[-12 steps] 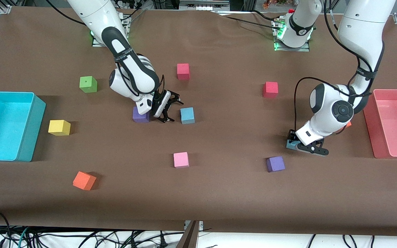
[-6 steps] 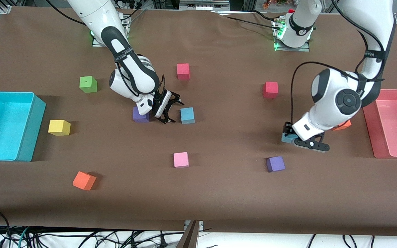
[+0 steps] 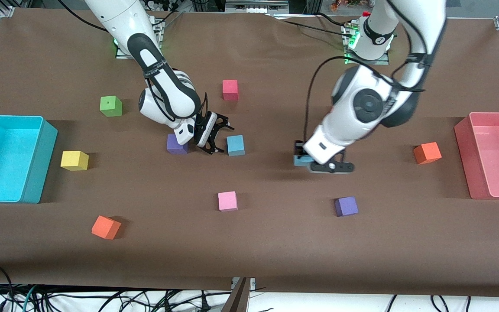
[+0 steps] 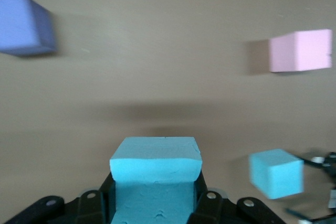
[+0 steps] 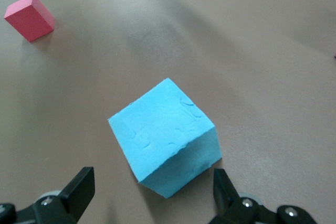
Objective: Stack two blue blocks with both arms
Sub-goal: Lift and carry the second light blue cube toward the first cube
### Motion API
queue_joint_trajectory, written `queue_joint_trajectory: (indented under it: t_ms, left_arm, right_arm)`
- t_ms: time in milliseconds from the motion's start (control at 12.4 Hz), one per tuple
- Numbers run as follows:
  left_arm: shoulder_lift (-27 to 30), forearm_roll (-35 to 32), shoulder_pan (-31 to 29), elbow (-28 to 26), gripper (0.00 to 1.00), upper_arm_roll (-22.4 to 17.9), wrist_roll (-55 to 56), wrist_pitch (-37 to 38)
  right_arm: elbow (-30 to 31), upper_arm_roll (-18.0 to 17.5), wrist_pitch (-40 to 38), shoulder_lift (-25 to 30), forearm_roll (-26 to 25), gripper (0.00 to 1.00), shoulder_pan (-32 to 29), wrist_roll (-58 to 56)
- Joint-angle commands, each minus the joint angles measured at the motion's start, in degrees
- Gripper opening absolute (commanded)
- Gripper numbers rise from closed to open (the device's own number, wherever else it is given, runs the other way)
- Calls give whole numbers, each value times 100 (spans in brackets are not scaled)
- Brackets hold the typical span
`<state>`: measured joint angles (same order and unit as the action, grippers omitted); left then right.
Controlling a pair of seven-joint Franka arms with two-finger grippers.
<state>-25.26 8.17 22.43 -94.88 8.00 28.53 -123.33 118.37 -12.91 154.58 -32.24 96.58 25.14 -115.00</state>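
Next, the left gripper needs to carry its blue block, still held well above the table, across to the other blue block (image 3: 235, 145) (image 4: 277, 174), beside the robot's right gripper, and lower it on top; it's too early to release it.
One blue block (image 3: 235, 145) sits on the brown table near the middle. My right gripper (image 3: 213, 135) hangs open right beside it, toward the right arm's end. In the right wrist view the block (image 5: 165, 135) lies just ahead of the spread fingers (image 5: 79, 188), untouched. My left gripper (image 3: 309, 163) is shut on the second blue block (image 3: 299, 160) and holds it well above the table, between the first block and an orange cube (image 3: 427, 152). In the left wrist view the held block (image 4: 155, 174) fills the jaws, with the other blue block (image 4: 275, 173) farther off.
A purple cube (image 3: 176, 144) touches the right gripper's wrist side. Another purple cube (image 3: 346, 206) and a pink cube (image 3: 227, 201) lie nearer the camera. A red cube (image 3: 230, 89), green cube (image 3: 111, 105), yellow cube (image 3: 74, 160), turquoise bin (image 3: 37, 156) and pink bin (image 3: 464, 147) stand around.
My left arm has carried its blue block from beside the pink bin toward the middle of the table, uncovering the orange cube. The right gripper has barely moved.
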Motion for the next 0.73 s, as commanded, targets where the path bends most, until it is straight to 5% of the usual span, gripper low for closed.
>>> queue_joint_trajectory:
  t_ms: [0,648]
  left_arm:
    - [-601,62,760,855,0,-158,906,134]
    - [-1902,71,2326,2253,0,-1107,2480,169]
  right_arm:
    - [-51,60,-77,-54,168,100,43,-250]
    - [-42,131,-86,-63,168,100,35,-383]
